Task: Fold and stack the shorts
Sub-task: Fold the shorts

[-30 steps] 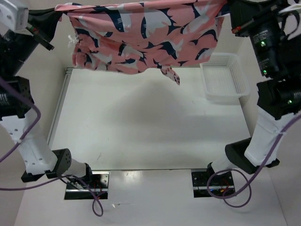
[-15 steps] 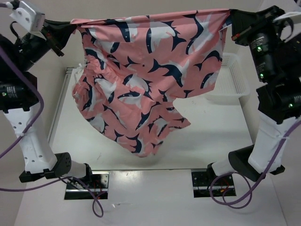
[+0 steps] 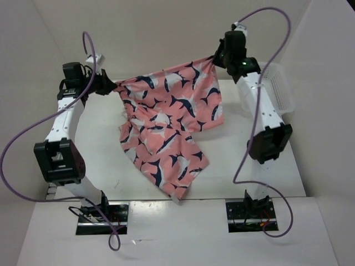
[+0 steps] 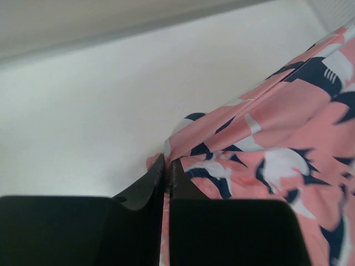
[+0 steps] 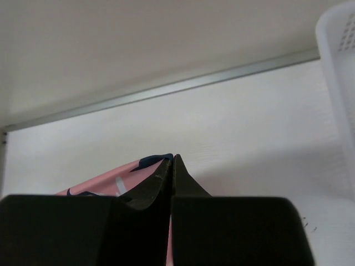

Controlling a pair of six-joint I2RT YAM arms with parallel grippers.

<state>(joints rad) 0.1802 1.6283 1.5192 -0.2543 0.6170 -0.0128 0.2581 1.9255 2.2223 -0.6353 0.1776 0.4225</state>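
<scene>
Next, I set the shorts' corner down with my left gripper on the bare white table just nearer than its black fingers (image 3: 115,111).
The salmon-pink shorts (image 3: 166,127) with navy and white shapes hang stretched between both arms over the far half of the table, one leg trailing down toward the near edge. My left gripper (image 3: 110,87) is shut on the shorts' left corner (image 4: 183,147), cloth pinched between its black fingers (image 4: 150,183). At the right corner my right gripper (image 3: 216,57) is shut on the cloth too, and only a pink and navy strip (image 5: 119,180) shows beside its fingers (image 5: 191,183).
A white mesh basket (image 3: 280,91) stands at the back right of the white table (image 3: 249,166), just right of the right arm; its rim (image 5: 335,61) shows in the right wrist view. A metal rail (image 5: 166,88) runs along the table's far edge.
Both arms have swung away from the camera and down toward the far table, carrying the shorts with them. The cloth now hangs lower, its trailing leg near the front edge.
</scene>
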